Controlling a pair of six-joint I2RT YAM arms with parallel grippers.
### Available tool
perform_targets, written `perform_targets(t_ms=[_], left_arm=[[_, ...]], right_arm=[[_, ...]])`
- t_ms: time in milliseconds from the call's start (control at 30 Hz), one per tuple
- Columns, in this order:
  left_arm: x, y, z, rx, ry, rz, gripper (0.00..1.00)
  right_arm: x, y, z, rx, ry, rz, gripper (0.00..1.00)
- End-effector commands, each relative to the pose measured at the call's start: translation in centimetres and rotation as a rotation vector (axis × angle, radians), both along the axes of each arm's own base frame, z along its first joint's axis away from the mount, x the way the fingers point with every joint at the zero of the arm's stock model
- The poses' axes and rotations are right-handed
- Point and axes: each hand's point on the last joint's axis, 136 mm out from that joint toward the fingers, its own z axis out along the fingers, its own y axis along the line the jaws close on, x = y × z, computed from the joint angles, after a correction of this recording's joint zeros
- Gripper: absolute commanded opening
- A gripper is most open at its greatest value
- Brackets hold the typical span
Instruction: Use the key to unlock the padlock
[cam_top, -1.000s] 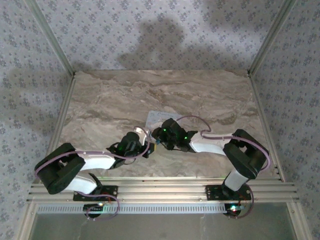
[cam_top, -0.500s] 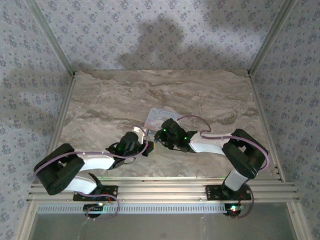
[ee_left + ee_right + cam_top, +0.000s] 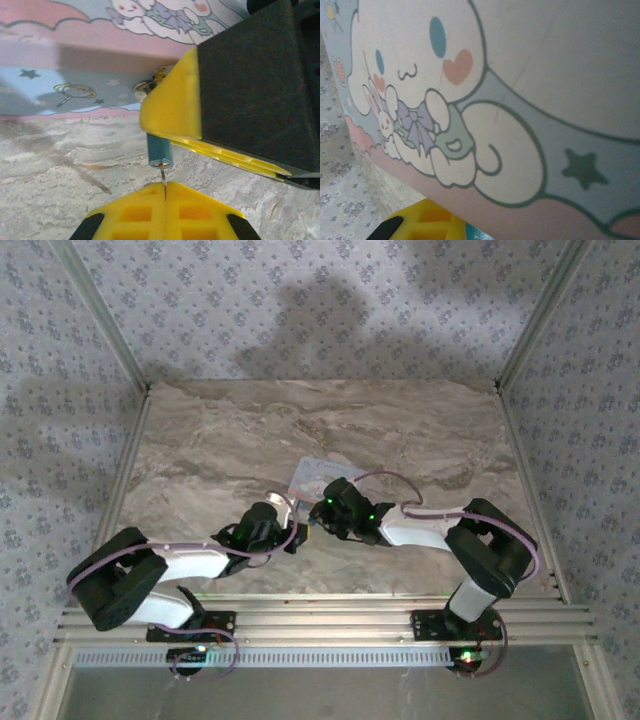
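Note:
The finger of the robot's right gripper covers the padlock's upper part and shackle, so that gripper should open and take the padlock's body [image 3: 159,151], leaving the shackle free to open.
The tiny bluish padlock [image 3: 159,150] hangs in front of the tin, keyhole end toward my left gripper [image 3: 165,186]. That gripper's yellow fingers are shut on the thin key [image 3: 163,175], whose blade tip sits in the keyhole. My right gripper [image 3: 314,521] comes in from the right, and its yellow finger [image 3: 172,110] covers the padlock's upper part and shackle; it is shut on the padlock. In the right wrist view a sliver of the padlock [image 3: 476,234] shows beside that gripper's finger [image 3: 420,220]. In the top view my left gripper [image 3: 293,533] nearly touches the right one.
The light-blue and pink cartoon-printed tin box [image 3: 60,80] lies directly behind the padlock, its lid [image 3: 520,75] very close to the right wrist camera; it also shows as the tin [image 3: 312,475] on the marble tabletop [image 3: 220,440]. Patterned walls and metal rails enclose the table.
The right gripper closed on the padlock. Both grippers stay together at the padlock, and the left arm has barely moved.

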Motion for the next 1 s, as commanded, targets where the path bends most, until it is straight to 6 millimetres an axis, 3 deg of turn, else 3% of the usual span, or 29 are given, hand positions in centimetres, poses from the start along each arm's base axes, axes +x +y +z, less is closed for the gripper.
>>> perform_targets(t_ms=[0,167,333,467,567,967], left_arm=[[-0.4,-1.9,1.6,0.079,-0.117,-0.154,0.00],[-1.1,-2.3,0.3,0.302,-0.280,-0.278,0.00],[-0.9,-2.3,0.6,0.266,-0.293,-0.239,0.00],[-0.7,-2.2,0.6,0.195,-0.245,-0.185,0.00],[-0.4,-1.6,0.3,0.172,-0.211,-0.133,0.00],[0.3,-0.9,0.2,0.165,-0.191,-0.092,0.00]], right_arm=[[-1.7,0.3,-0.3,-0.014,0.079,0.048,0.00],[-2.0,0.6,-0.5,0.013,0.120,0.084,0.00],[-1.9,0.2,0.1,0.009,0.121,0.085,0.03],[-1.8,-0.5,0.4,-0.006,0.109,0.072,0.45],[-1.7,-1.0,0.7,-0.016,0.095,0.059,0.58],[-1.8,-1.9,1.1,-0.050,0.075,0.054,0.59]])
